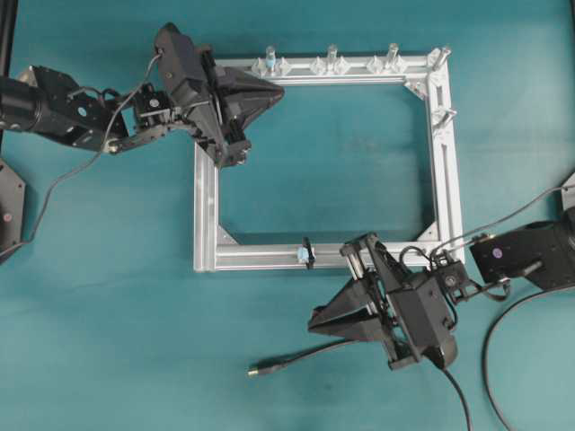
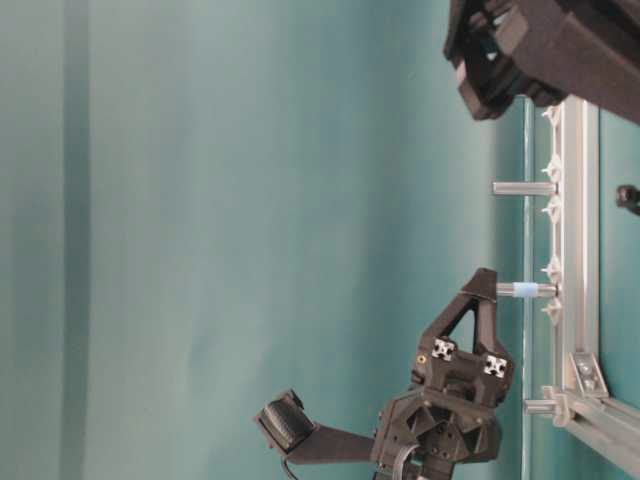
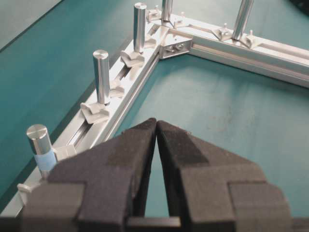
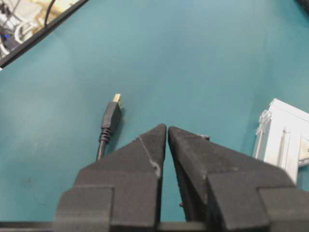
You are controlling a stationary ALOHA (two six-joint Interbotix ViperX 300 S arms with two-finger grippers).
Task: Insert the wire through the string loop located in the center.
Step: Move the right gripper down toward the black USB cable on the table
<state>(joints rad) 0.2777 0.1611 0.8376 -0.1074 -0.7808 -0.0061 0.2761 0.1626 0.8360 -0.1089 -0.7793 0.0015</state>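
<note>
The robot's right gripper needs to close on the thin part [image 1: 303,354] [image 4: 99,156] behind the plug of the wire, so the plug stays free for the string loop.
The wire [image 1: 296,359] lies on the teal table in front of the frame, its gold-tipped plug [image 1: 254,369] pointing left; in the right wrist view the plug [image 4: 112,113] rests just left of my fingertips. The string loop [image 1: 307,252] stands on the middle of the frame's near rail, with its pale blue fitting at the base. My right gripper [image 1: 314,320] is shut and empty, hovering over the wire below that rail. My left gripper [image 1: 278,90] is shut and empty above the frame's far left corner. The right gripper's tips [image 4: 167,127] almost touch, and so do the left gripper's [image 3: 157,121].
A square aluminium frame [image 1: 445,180] lies in the middle of the table. Upright silver pegs [image 1: 331,56] line its far rail, and one with a blue band [image 3: 41,145] stands close beside my left gripper. A thick black cable [image 1: 490,359] curves at the right.
</note>
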